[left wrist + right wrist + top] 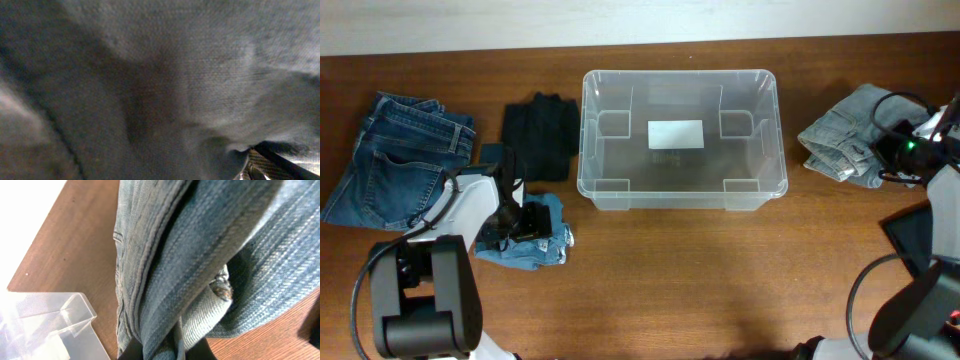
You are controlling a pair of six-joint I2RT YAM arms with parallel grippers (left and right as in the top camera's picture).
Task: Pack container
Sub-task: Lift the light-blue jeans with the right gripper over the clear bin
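Observation:
Next, my right gripper puts the pale washed jeans down over the white label inside the clear plastic container [695, 149] [61, 346].
The clear plastic container [676, 72] stands open and empty at the middle of the table; a white label shows on its base. Its corner [45, 315] also shows in the right wrist view. My left gripper [520, 222] is down on a crumpled light-blue denim piece [542, 248] at the front left, jaws open. Blurred fabric [160, 75] fills the left wrist view. At the right, my right gripper [888, 150] is shut on pale washed jeans [840, 135], with a fold of denim [165, 255] pinched between its dark fingers [197, 350].
Folded dark-blue jeans [400, 155] lie at the far left. A black garment [540, 135] sits just left of the container. Bare wooden table [720, 280] stretches in front of the container.

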